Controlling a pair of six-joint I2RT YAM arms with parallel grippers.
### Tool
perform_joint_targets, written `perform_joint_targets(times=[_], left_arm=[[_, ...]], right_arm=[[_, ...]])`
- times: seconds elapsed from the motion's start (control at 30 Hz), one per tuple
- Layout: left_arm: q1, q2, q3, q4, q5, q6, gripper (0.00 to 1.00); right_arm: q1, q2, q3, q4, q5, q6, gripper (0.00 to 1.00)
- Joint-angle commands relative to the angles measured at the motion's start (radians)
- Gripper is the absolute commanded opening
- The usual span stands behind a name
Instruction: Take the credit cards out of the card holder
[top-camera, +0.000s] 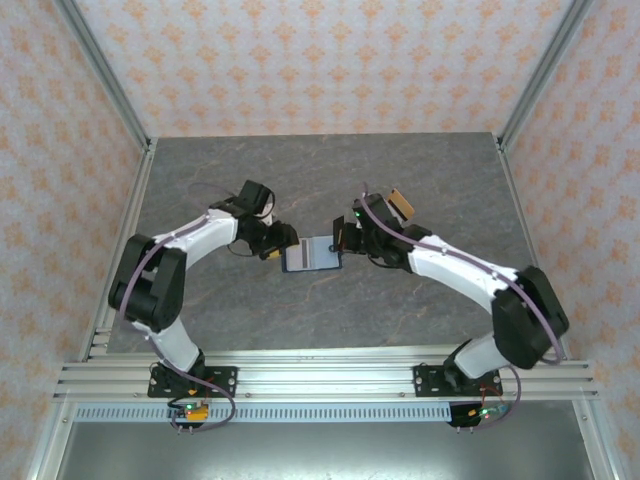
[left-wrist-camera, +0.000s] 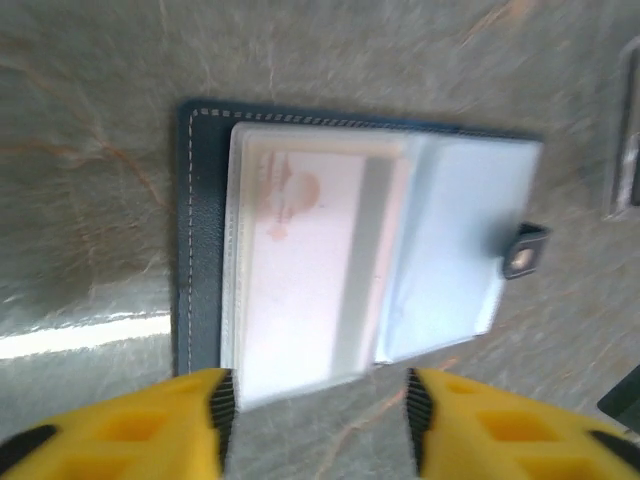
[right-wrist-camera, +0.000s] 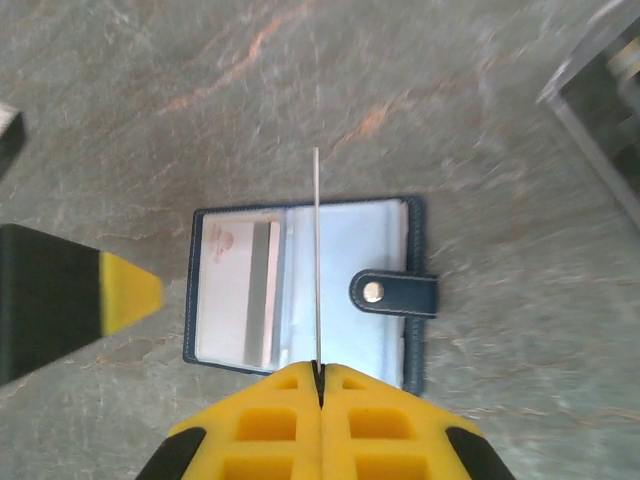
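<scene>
The robot's right gripper will release the thin card in the clear tray's section (right-wrist-camera: 630, 150) nearest the card holder.
The card holder (right-wrist-camera: 300, 285), a navy wallet, lies open and flat on the table, its closure tab (right-wrist-camera: 393, 293) to the right. A white credit card (right-wrist-camera: 235, 290) sits in its left clear pocket. My right gripper (right-wrist-camera: 319, 368) is shut on a thin card (right-wrist-camera: 316, 250) seen edge-on, held upright above the open wallet. My left gripper (left-wrist-camera: 317, 420) is open at the wallet's (left-wrist-camera: 205, 250) near edge, nothing between its fingers, with the pocketed white card (left-wrist-camera: 310, 270) just ahead. From above, the wallet (top-camera: 310, 256) lies between the left gripper (top-camera: 277, 245) and the right gripper (top-camera: 343, 236).
A clear plastic box (top-camera: 400, 203) lies on the grey table behind the right arm. Metal frame posts (top-camera: 130, 190) border the table on both sides. The left gripper's yellow fingertip (right-wrist-camera: 125, 290) shows beside the wallet in the right wrist view.
</scene>
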Motion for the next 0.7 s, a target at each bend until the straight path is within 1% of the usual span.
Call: perform_joint_targets(times=[0.0,0.1,0.17,0.23,0.27,0.43,0.57,0.67], left_arm=[[0.018,-0.102,0.031,-0.097,-0.121,0.026,0.61],[0.053,-0.167,0.004,-0.125,-0.184,0.038,0.7],[0.086,-0.212,-0.015,-0.14,-0.193,0.056,0.76],[0.102,-0.262,-0.032,-0.148,-0.215,0.077,0.82],[0.105,-0.29,-0.039,-0.156,-0.243,0.113,0.86],[0.113,-0.406,-0.045,-0.214,-0.353,0.17,0.99],[0.114,-0.448,-0.052,-0.216,-0.389,0.173,1.0],[0.114,-0.445,-0.046,-0.227,-0.395,0.175,1.0]], right_arm=[[-0.027,-0.087,0.067,-0.161,0.142,-0.189,0.0],[-0.102,-0.124,0.109,-0.205,0.092,-0.255,0.0],[-0.174,-0.115,0.149,-0.206,0.026,-0.307,0.0],[-0.221,-0.072,0.209,-0.223,-0.009,-0.363,0.0],[-0.244,-0.043,0.253,-0.249,-0.017,-0.385,0.0],[-0.309,0.097,0.408,-0.357,-0.034,-0.508,0.0],[-0.34,0.178,0.472,-0.428,-0.062,-0.627,0.0],[-0.343,0.204,0.455,-0.436,-0.075,-0.73,0.0]])
